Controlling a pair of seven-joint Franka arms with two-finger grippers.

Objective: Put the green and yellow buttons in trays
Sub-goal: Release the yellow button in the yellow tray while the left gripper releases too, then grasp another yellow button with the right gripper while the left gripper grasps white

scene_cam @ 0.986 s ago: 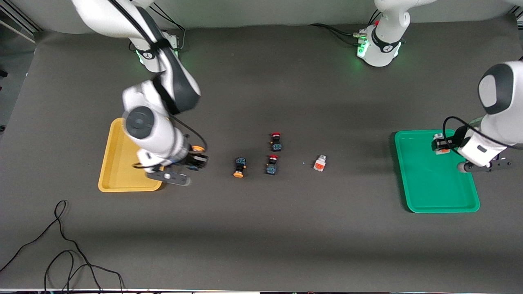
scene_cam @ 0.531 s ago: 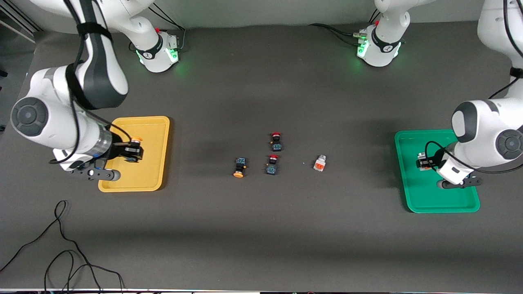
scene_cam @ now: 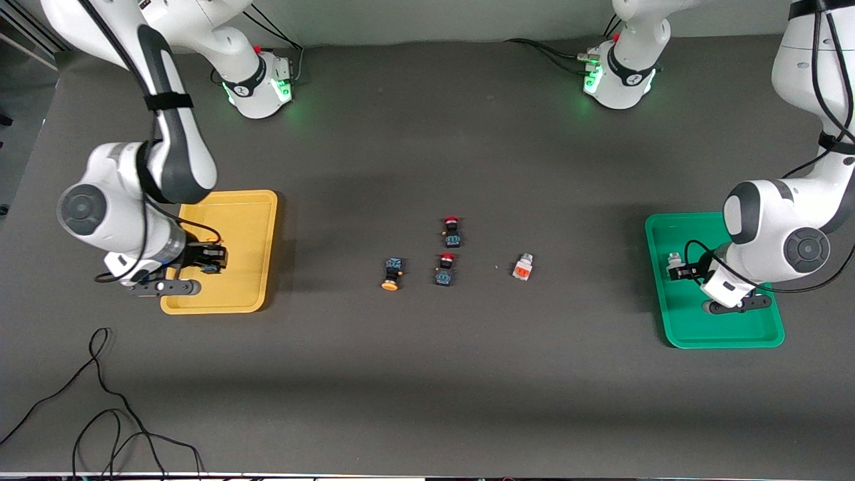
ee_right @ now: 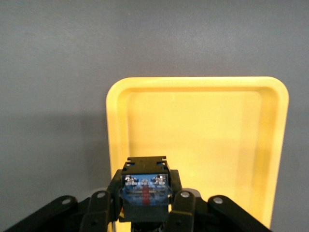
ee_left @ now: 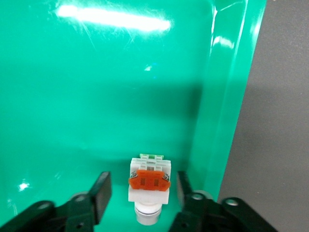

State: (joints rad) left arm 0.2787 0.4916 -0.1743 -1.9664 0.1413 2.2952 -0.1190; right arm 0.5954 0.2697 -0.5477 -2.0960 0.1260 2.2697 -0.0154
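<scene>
I will set the dark-bodied button down with my right gripper on the bottom of the yellow tray, toward the side (scene_cam: 234, 266) (ee_right: 178, 176) facing the loose buttons.
My left gripper (scene_cam: 677, 268) is down in the green tray (scene_cam: 728, 331). It is open (ee_left: 143, 182), its fingers (ee_left: 101, 192) standing apart on either side of a whitish-grey button (ee_left: 148, 185) with an orange-red patch, near the tray's rim. My right gripper (scene_cam: 212, 259) is over the yellow tray (scene_cam: 244, 220), shut (ee_right: 145, 199) on a dark-bodied button (ee_right: 145, 189) whose cap is hidden. On the table's middle lie a dark button with an orange-yellow cap (scene_cam: 391, 274) and another whitish-grey button (scene_cam: 523, 267).
Two dark buttons with red caps (scene_cam: 451, 232) (scene_cam: 445, 268) lie between the two loose task buttons. A black cable (scene_cam: 100, 401) loops on the mat near the front corner at the right arm's end.
The right gripper carried the dark button from just right of the yellow tray to over it. The left gripper moved down into the green tray and opened off the whitish button.
</scene>
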